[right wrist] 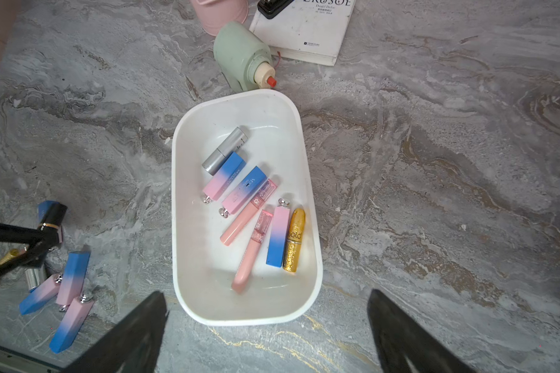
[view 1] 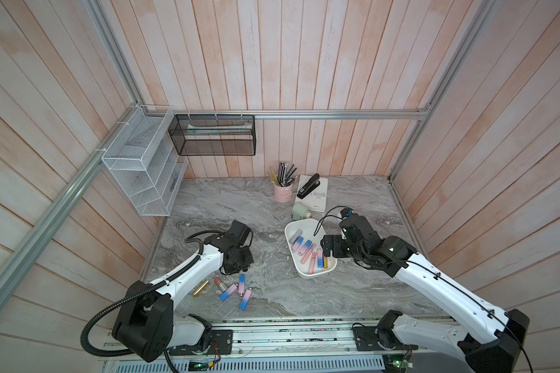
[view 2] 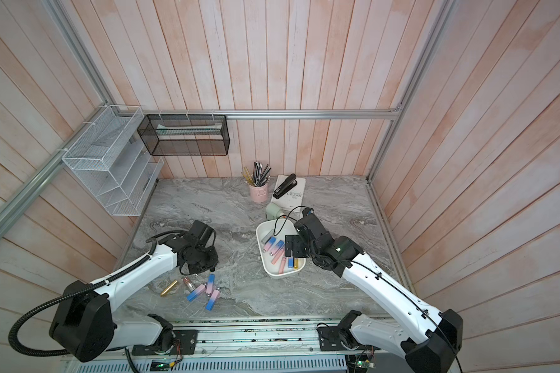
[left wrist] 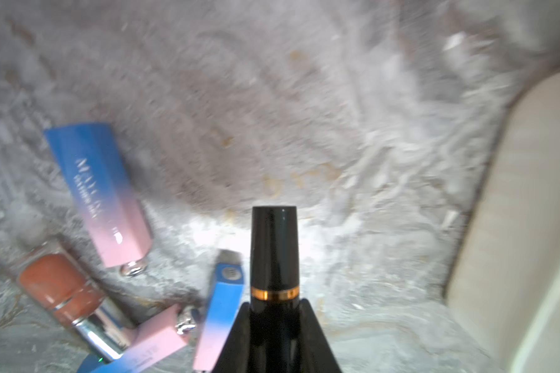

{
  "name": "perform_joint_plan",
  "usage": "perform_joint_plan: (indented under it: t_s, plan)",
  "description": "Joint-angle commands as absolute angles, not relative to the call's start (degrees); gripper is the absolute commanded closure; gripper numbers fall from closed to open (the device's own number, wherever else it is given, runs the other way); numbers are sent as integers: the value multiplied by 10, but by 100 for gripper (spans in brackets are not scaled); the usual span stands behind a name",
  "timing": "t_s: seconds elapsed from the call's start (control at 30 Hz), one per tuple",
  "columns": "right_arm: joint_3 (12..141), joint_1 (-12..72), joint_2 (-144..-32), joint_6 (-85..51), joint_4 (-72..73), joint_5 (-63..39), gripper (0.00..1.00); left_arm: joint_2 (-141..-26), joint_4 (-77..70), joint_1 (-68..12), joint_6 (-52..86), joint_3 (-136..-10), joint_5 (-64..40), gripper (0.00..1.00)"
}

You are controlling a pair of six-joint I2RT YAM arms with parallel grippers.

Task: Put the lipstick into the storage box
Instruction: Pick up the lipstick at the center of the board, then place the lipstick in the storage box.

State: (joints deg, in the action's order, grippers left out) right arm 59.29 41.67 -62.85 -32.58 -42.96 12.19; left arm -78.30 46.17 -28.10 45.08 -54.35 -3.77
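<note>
The robot's left gripper needs to release the black lipstick, now just above the marble table, in the white storage box, over the far ends of the slim pink lipsticks [view 1: 315, 247].
My left gripper [left wrist: 274, 303] is shut on a black lipstick [left wrist: 274, 252] with a gold band, held just above the marble table among loose lipsticks; the right wrist view also shows this lipstick [right wrist: 54, 214]. Around it lie several pink-and-blue lipsticks [view 1: 228, 292], a gold one [view 1: 200, 288] and a peach one [left wrist: 55, 284]. The white storage box [view 1: 296, 227] [view 2: 265, 229] [right wrist: 207, 303] sits to the right and holds several lipsticks. My right gripper [right wrist: 266, 293] [view 1: 325, 249] hangs open over the box's near end with nothing between its fingers. In both top views the left wrist hides the left fingers.
A green sharpener [view 1: 299, 210], a pink pen cup [view 1: 282, 193] and a book [view 1: 317, 198] with a black stapler [view 1: 308, 186] stand behind the box. A white wire rack [view 1: 136, 168] and a black mesh basket [view 1: 212, 135] hang at the back left.
</note>
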Motion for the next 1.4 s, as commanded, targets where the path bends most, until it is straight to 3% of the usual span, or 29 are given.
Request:
perform_joint_plan:
  t_s: [0.0,0.27,0.63,0.73,0.8,0.83,0.87,0.93,1.1,1.37]
  plan:
    - [584,413,-618,-323,-441,136,2,-818,471,-315,430,-619,-45,85]
    - [579,410,-607,-335,-443,145,2,-991,455,-409,390,-803,-49,85]
    - [576,407,-582,-354,-479,164,2,-1174,457,-462,347,-1011,-82,83]
    - [576,406,-576,-359,-488,170,2,-1198,462,-464,341,-1031,-92,75]
    - [577,405,-573,-359,-491,172,2,-1205,462,-466,339,-1033,-97,63]
    - [577,405,-572,-359,-494,173,2,-1206,461,-466,337,-1032,-100,52]
    - [577,404,-572,-359,-494,174,2,-1205,460,-466,335,-1031,-102,43]
    - [579,402,-572,-358,-494,173,2,-1197,463,-466,332,-1025,-95,35]
    - [593,399,-588,-344,-488,168,2,-1120,478,-454,357,-958,-26,32]
    - [594,397,-624,-301,-443,134,2,-829,492,-355,448,-693,56,26]
